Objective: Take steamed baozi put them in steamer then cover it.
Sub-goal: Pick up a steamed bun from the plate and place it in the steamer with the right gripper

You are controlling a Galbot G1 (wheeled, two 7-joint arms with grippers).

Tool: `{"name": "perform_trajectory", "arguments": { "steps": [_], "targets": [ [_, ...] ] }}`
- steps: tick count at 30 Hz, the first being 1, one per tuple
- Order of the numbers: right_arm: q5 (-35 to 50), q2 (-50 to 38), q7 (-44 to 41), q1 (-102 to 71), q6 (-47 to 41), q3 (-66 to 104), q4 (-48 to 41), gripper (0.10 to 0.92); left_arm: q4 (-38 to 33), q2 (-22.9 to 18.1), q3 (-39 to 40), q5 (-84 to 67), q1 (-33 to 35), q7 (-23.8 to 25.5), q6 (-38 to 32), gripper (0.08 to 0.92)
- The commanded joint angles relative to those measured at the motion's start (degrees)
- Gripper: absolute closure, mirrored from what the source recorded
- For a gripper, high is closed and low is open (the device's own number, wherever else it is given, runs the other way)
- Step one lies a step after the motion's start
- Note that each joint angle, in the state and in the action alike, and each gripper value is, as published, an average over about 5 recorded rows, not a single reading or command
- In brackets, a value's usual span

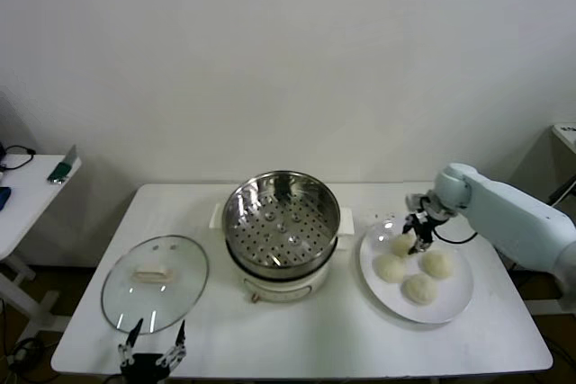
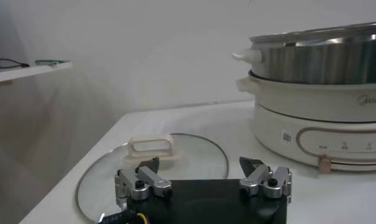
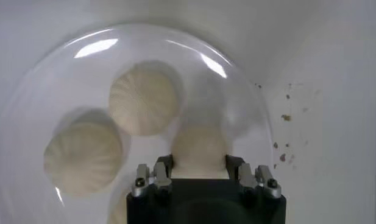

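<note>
My right gripper needs to set the baozi down on the far part of the steamer's perforated tray [image 1: 284,201].
The steamer [image 1: 281,222], a shiny steel pot with a perforated tray on a white base, stands open and empty at the table's middle. Four cream-white baozi sit on a white plate [image 1: 454,305] to its right. My right gripper [image 1: 418,238] is down over the plate's backmost baozi [image 1: 401,245]. In the right wrist view its fingers [image 3: 165,165] press both sides of that baozi [image 3: 200,151]. Three others [image 3: 143,98] [image 3: 83,158] lie in front of it. My left gripper [image 1: 153,348] is open and empty at the table's front edge, next to the glass lid [image 1: 155,281].
The glass lid with a cream handle [image 2: 150,148] lies flat on the table left of the steamer [image 2: 315,103]. A side table [image 1: 27,191] with small items stands at the far left. A wall rises behind the table.
</note>
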Motion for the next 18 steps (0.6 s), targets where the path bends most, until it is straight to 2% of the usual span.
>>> {"name": "perform_trajectory", "arguments": {
  "steps": [1, 10, 18],
  "targets": [
    [2.10, -0.02, -2.50, 11.70, 5.29, -5.85, 2.30, 0.430, 0.08, 0.16, -0.02, -0.03, -0.02, -0.02, 0.02, 0.177],
    [6.69, 8.03, -5.92, 36.33, 18.36, -14.76, 10.75, 0.431, -0.33, 0.55, -0.13, -0.26, -0.25, -0.01, 0.11, 0.177],
    [5.94, 18.21, -0.21, 34.68, 26.94, -14.10, 19.24, 0.431, -0.69, 0.61, -0.26, -0.26, -0.33, -0.06, -0.08, 0.177]
  ]
}}
